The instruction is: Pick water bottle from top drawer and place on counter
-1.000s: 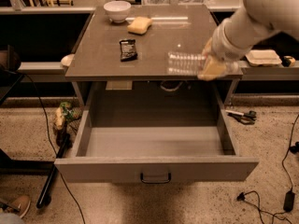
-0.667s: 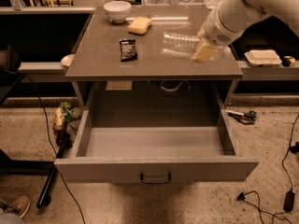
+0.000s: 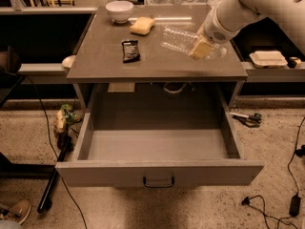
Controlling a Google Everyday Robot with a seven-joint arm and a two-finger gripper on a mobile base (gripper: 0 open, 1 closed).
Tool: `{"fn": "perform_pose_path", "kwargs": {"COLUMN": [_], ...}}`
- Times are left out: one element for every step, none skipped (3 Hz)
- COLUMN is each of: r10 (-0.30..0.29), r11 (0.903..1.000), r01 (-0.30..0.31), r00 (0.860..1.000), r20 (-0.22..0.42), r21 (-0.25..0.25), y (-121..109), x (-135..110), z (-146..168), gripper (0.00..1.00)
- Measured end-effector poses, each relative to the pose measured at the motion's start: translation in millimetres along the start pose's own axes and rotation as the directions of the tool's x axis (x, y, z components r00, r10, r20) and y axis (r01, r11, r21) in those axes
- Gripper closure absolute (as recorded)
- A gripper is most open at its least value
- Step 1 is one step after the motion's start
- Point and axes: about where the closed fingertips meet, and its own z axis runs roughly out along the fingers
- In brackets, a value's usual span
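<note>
I will release the water bottle on its side on the counter's back half (image 3: 185,30), beside the yellow sponge.
The water bottle (image 3: 177,38) is a clear crinkled bottle held on its side, low over the right half of the counter (image 3: 105,63). My gripper (image 3: 202,46) comes in from the upper right on a white arm and is shut on the bottle's right end, with a tan finger pad (image 3: 201,49) showing. The bottle's cap and label are hidden by the gripper. The top drawer (image 3: 159,173) stands pulled fully open below the counter, with nothing in it and its dark pull handle (image 3: 158,181) facing front.
On the counter are a white bowl (image 3: 119,9) at the back left, a yellow sponge (image 3: 142,26) beside it and a dark snack packet (image 3: 129,50). A pale shelf at the right holds a white container (image 3: 268,58). Cables and tools lie on the floor.
My gripper has carried the bottle from over the counter's front right edge back and left, so that it now sits over the counter's right half, slightly lower and closer to the surface.
</note>
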Motion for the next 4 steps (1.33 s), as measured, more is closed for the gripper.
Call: {"fn": "perform_pose_path", "kwargs": {"r10": [0.027,0.039,0.058,0.069], "r11": [0.9994,0.9986,0.9948,0.9916], "r01": [-0.026,-0.035,-0.045,-0.049], "r00": [0.999,0.996,0.988,0.983], "r20": [-0.029,-0.085,-0.141,-0.171], "r21": [0.023,0.039,0.091,0.12], "y": [-10,-34,-72,-95], "x": [7,20,28,34], "z": [9,37,52,62], "gripper": [1.0,1.0,1.0,1.0]}}
